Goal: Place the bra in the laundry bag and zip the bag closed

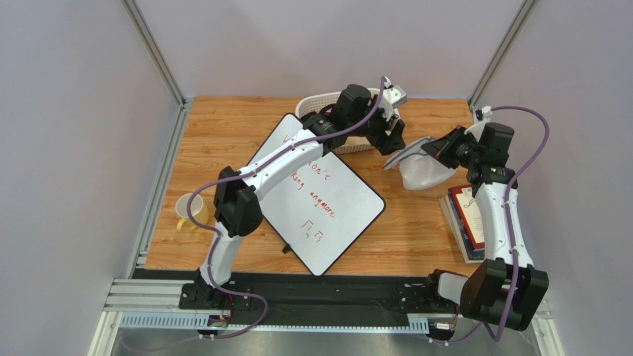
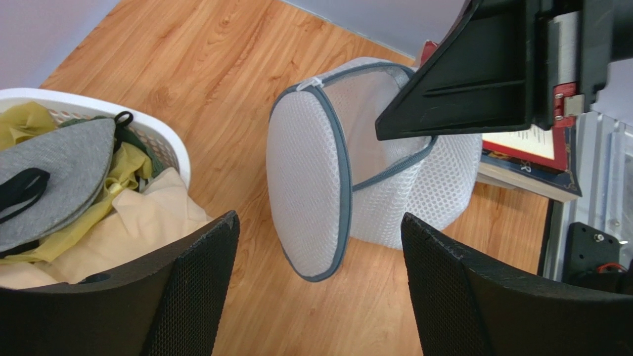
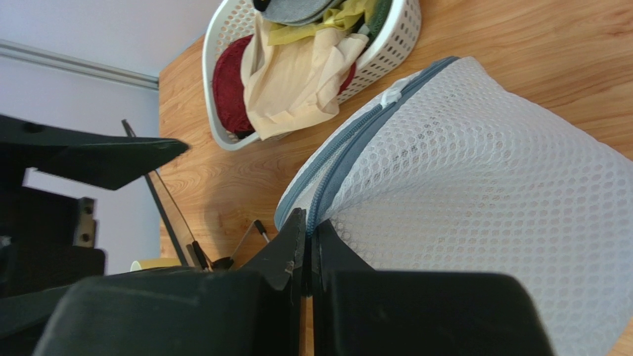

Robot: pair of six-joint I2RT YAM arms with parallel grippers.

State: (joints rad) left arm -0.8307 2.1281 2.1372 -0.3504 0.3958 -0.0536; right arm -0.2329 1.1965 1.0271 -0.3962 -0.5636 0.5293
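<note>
I need to hold the laundry bag's lid flap, which hangs loose beside its narrow opening, with my left gripper while my right gripper takes the laundry bag's opposite rim (image 2: 417, 156).
The bra (image 2: 58, 167), grey and padded with a black strap, lies on top of the clothes in the white basket (image 2: 167, 144); its edge also shows in the right wrist view (image 3: 293, 9). The laundry bag (image 2: 356, 159) is a white mesh pouch with a grey zipper rim, and its round lid flap hangs open toward the basket. My right gripper (image 3: 307, 221) is shut on the bag's (image 3: 475, 163) zipper rim and holds it up off the wood (image 1: 420, 169). My left gripper (image 2: 319, 226) is open and empty, hovering over bare wood between basket and bag (image 1: 392, 139).
The basket (image 3: 394, 52) also holds yellow, beige (image 3: 297, 74) and dark red (image 3: 229, 85) garments. A whiteboard (image 1: 319, 194) lies mid-table, with a yellow mug (image 1: 186, 212) at the left edge. Stacked books (image 1: 466, 219) sit under my right arm.
</note>
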